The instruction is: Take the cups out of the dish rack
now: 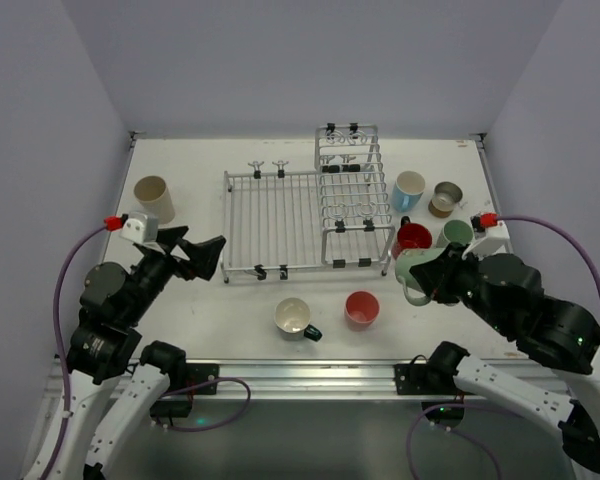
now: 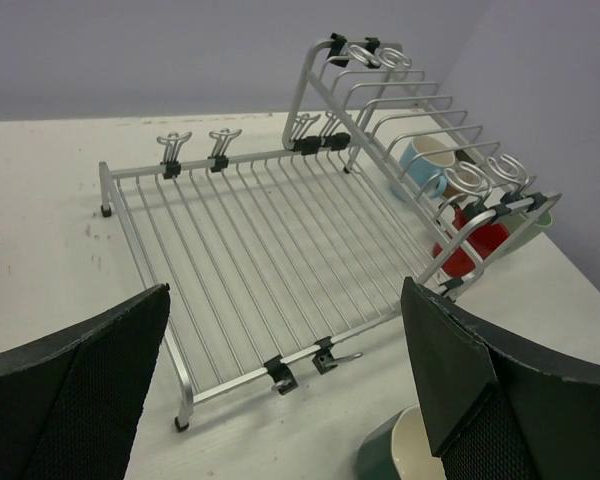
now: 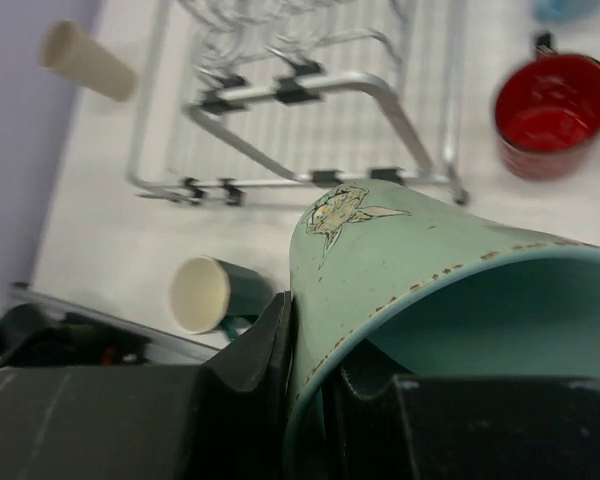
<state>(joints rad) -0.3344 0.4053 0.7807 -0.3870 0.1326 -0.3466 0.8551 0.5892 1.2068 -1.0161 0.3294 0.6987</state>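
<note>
My right gripper is going to let go of the pale green mug in front of the red cup, beside the pink cup (image 1: pixel 413 287).
The silver wire dish rack (image 1: pixel 280 225) stands mid-table with no cup in it; it also shows in the left wrist view (image 2: pixel 260 260) and the right wrist view (image 3: pixel 300 90). My right gripper (image 1: pixel 427 276) is shut on the rim of a pale green mug (image 1: pixel 413 270) with a bird picture (image 3: pixel 420 270), one finger (image 3: pixel 260 360) outside and one inside, held right of the rack's front corner. My left gripper (image 1: pixel 195 255) is open and empty at the rack's front left, jaws wide in its wrist view (image 2: pixel 285 330).
On the table stand a beige cup (image 1: pixel 154 198) at far left, a dark teal cup (image 1: pixel 294 317) and a pink cup (image 1: pixel 362 308) in front of the rack, and light blue (image 1: pixel 408 190), tan (image 1: pixel 445 198), red (image 1: pixel 413 240) and sage green (image 1: pixel 457 233) cups to its right.
</note>
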